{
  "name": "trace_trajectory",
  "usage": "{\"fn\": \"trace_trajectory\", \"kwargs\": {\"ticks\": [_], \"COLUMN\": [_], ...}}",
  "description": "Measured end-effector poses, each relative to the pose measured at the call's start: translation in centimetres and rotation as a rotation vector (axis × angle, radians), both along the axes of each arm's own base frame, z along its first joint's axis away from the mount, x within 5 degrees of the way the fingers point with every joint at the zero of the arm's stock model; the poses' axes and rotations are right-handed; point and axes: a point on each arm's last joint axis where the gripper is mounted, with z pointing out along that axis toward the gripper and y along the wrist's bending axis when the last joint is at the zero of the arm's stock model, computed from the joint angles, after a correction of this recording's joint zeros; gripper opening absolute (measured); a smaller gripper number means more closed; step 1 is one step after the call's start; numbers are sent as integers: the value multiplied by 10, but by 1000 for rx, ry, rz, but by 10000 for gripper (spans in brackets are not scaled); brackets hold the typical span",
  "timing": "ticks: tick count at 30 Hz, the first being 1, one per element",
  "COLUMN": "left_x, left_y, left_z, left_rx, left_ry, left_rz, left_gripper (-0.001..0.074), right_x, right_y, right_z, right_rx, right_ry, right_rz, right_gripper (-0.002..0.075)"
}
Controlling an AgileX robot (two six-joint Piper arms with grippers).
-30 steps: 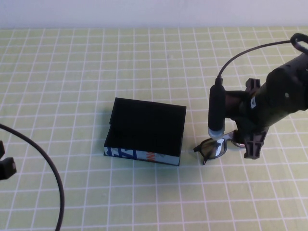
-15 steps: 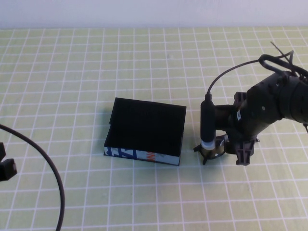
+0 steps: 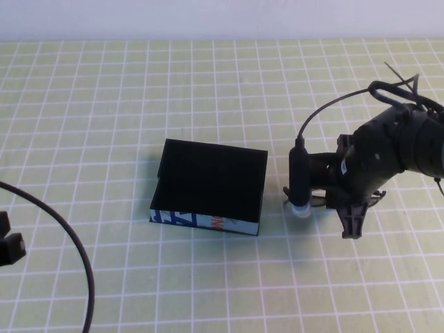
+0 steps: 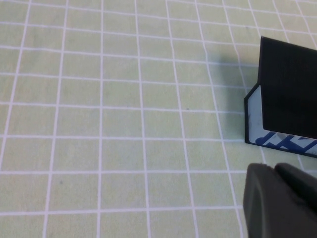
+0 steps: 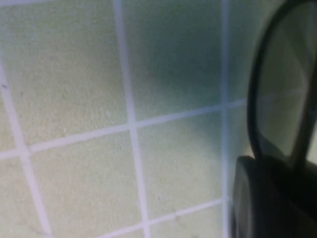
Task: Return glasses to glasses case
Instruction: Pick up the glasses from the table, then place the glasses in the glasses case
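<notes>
Next, my right gripper lets go of the glasses in the black glasses case point(image 3: 210, 200), close along its blue-and-white side.
The glasses case point(image 3: 211, 187) is a black box with its lid open and a blue-and-white side facing me, lying mid-table. It also shows in the left wrist view point(image 4: 290, 99). The glasses point(image 3: 318, 200) lie just right of the case, almost wholly hidden under my right gripper point(image 3: 327, 202). In the right wrist view one dark rim and lens point(image 5: 282, 89) runs into my right gripper point(image 5: 277, 168), which looks shut on the frame close to the mat. My left gripper point(image 3: 8, 246) is at the near left edge, shut and empty; it also shows in the left wrist view point(image 4: 277, 171).
A green mat with a white grid point(image 3: 104, 125) covers the table. A black cable point(image 3: 69, 243) loops at the near left. The right arm's black cylinder with a white tip point(image 3: 299, 182) hangs between the case and the gripper.
My right gripper has come down and slightly left onto the glasses, which were plainly visible a second ago and are now almost covered. The case and left arm have not moved.
</notes>
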Motion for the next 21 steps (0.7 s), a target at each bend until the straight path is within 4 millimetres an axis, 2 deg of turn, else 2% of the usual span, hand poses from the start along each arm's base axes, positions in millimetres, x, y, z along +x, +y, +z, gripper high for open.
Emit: {"fn": "trace_trajectory", "kwargs": {"ticks": [1, 8, 11, 16, 21], "left_x": [0, -1, -1, -1, -2], "left_y": [0, 0, 0, -1, -2], "left_z": [0, -1, -1, -2, -2], "left_rx": [0, 0, 0, -16, -25], "left_ry": [2, 14, 16, 26, 38], "left_rz": [0, -2, -2, -3, -4], "left_gripper": [-4, -4, -4, -4, -4], "right_x": [0, -10, -17, -25, -23], "right_y": [0, 1, 9, 45, 85], "right_z": [3, 38, 50, 77, 102], "right_rx": [4, 115, 175, 301, 369], "right_ry": [-7, -56, -59, -25, 47], "right_rz": [0, -40, -46, -22, 26], "right_gripper": [64, 65, 65, 65, 64]}}
